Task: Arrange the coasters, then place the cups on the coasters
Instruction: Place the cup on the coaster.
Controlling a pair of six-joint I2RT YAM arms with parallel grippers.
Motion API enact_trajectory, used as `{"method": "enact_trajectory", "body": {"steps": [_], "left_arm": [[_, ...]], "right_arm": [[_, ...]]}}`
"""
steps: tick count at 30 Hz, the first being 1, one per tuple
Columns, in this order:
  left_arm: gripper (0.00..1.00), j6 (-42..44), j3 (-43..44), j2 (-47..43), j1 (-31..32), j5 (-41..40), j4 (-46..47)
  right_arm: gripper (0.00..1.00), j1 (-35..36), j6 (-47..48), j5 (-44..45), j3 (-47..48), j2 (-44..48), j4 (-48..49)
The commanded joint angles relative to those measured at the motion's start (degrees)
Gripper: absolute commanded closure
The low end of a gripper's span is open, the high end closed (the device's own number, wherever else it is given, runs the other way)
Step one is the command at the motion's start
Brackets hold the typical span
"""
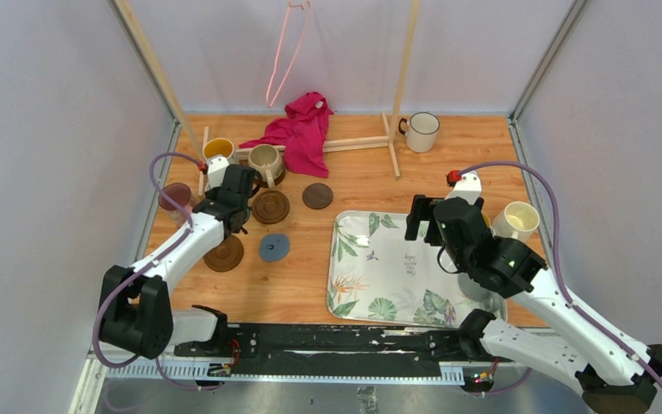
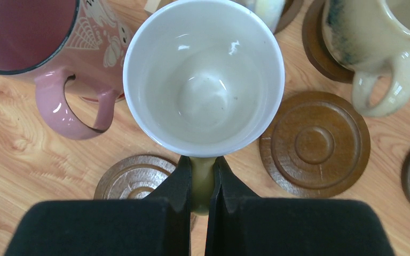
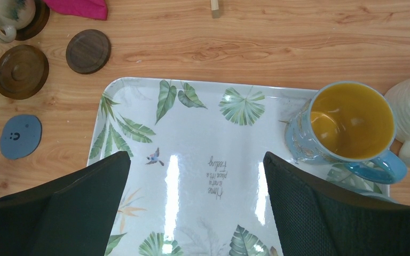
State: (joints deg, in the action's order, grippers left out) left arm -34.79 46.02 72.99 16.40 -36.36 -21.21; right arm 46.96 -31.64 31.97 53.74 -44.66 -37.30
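The robot's left gripper needs to set the cup down on the coaster (image 1: 226,210) (image 2: 196,98) between the pink cup and the empty brown coaster.
My left gripper (image 2: 203,161) is shut on the olive handle of a cup with a white inside (image 2: 204,74). In the top view my left gripper (image 1: 231,200) hides this cup. Around it are a pink cup (image 2: 42,48), a beige cup (image 2: 373,42) on a coaster, and brown coasters (image 2: 315,144) (image 2: 131,176). A grey-blue coaster (image 1: 274,247) lies nearer the tray. My right gripper (image 3: 195,157) hangs open over the leaf-patterned tray (image 3: 192,106) with nothing between its fingers. A blue cup with a yellow inside (image 3: 347,128) stands on the tray's right side.
A cream cup (image 1: 517,221) stands right of the tray (image 1: 371,276). A white dark-rimmed cup (image 1: 422,131) is at the back, and a yellow cup (image 1: 218,148) at the back left. A red cloth (image 1: 302,129) lies on a wooden frame (image 1: 394,138). Another brown coaster (image 1: 317,196) sits mid-table.
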Motion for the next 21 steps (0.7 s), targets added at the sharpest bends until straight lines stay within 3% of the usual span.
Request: {"method": "enact_trajectory", "body": {"steps": [1, 18, 21], "left_arm": [[1.00, -0.5, 2.5, 0.8, -2.3, -1.7, 4.8], [1.00, -1.3, 1.9, 4.5, -4.5, 1.2, 5.2], [0.96, -1.4, 1.5, 4.7, -4.8, 1.5, 5.3]], "right_arm": [[0.00, 0.1, 2.2, -0.2, 0.8, 0.3, 0.0], [0.00, 0.0, 1.5, -1.5, 0.3, 0.0, -0.1], [0.00, 0.0, 1.4, -1.7, 0.3, 0.0, -0.1]]}}
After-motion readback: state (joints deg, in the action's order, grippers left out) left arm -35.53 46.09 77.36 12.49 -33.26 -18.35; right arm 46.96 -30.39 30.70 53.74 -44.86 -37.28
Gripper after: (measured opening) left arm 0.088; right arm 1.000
